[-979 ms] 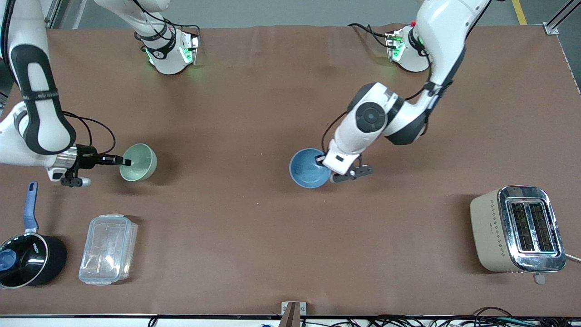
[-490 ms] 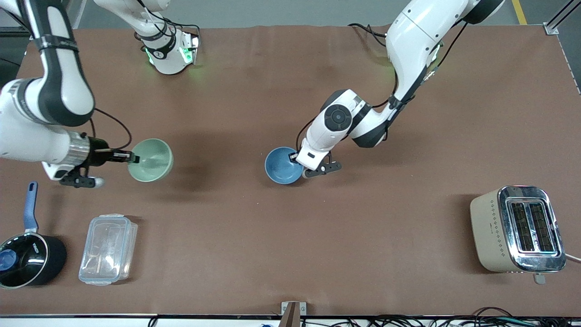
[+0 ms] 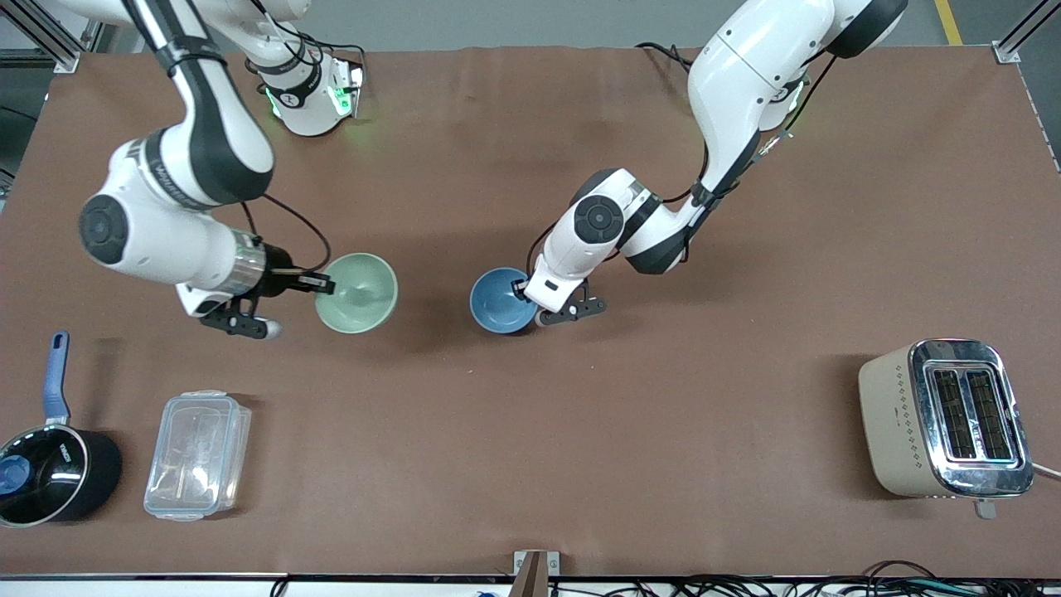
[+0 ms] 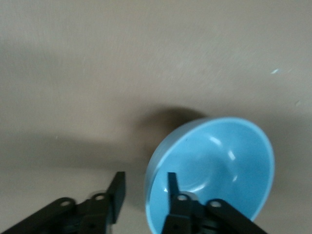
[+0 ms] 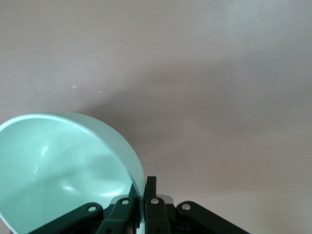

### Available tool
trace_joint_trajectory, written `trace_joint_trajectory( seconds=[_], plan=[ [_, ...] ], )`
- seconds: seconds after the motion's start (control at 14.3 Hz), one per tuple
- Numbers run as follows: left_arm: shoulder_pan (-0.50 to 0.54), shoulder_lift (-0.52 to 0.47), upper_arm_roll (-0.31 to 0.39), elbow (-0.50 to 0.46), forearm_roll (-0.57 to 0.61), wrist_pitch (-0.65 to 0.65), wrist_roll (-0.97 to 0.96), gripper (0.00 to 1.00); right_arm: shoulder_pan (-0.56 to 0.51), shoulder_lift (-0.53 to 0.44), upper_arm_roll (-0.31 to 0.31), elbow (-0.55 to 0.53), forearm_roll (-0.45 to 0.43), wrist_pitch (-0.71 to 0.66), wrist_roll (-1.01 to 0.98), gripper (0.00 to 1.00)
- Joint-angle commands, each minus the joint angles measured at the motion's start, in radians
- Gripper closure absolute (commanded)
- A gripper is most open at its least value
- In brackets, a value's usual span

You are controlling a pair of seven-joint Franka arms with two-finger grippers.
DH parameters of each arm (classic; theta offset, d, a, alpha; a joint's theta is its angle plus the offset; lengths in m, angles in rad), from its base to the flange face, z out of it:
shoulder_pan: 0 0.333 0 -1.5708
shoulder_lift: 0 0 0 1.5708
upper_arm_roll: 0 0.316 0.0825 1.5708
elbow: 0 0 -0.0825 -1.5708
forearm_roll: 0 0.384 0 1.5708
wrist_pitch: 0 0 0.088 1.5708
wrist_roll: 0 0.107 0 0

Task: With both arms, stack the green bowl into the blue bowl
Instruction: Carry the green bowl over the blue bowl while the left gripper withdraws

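The robot's right gripper needs to release the green bowl, now hanging tilted over the table to the robot's right of the blue bowl, upright on the inner bottom of the blue bowl (image 3: 504, 299).
The pale green bowl (image 3: 358, 293) hangs tilted over the table's middle. My right gripper (image 3: 325, 284) is shut on its rim, one finger inside and one outside, as the right wrist view shows (gripper (image 5: 141, 189), bowl (image 5: 58, 165)). The blue bowl (image 3: 500, 301) sits beside it toward the left arm's end, low on the brown table (image 3: 530, 431). My left gripper (image 3: 524, 292) straddles its rim with the jaws apart. In the left wrist view the gripper (image 4: 145, 189) has one finger inside the blue bowl (image 4: 219, 161) and the other clear of it outside.
A beige toaster (image 3: 945, 419) stands near the front at the left arm's end. A clear plastic container (image 3: 197, 454) and a black saucepan with a blue handle (image 3: 50, 464) sit near the front at the right arm's end.
My right arm has carried the green bowl toward the blue bowl. My left arm has moved the blue bowl toward the right arm's end, and the two bowls are now close together.
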Motion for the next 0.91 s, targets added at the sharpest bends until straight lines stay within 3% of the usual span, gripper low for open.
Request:
trace_joint_trajectory(
  seconds=[0.0, 0.21, 0.49, 0.84],
  plan=[
    [0.052, -0.094, 0.014, 0.011, 0.025, -0.034, -0.011, 0.00, -0.007, 0.038, 0.098, 0.000, -0.020, 0.059, 0.135, 0.97],
    [0.169, -0.246, 0.014, 0.030, 0.088, -0.223, 0.091, 0.00, 0.048, 0.099, 0.138, -0.019, -0.020, 0.168, 0.226, 0.97],
    [0.305, -0.357, 0.017, 0.164, 0.096, -0.595, 0.265, 0.00, 0.119, 0.152, 0.141, -0.022, -0.020, 0.251, 0.303, 0.97],
    [0.437, -0.515, 0.014, 0.212, 0.094, -0.791, 0.496, 0.00, 0.172, 0.214, 0.141, -0.048, -0.020, 0.371, 0.343, 0.97]
  ],
)
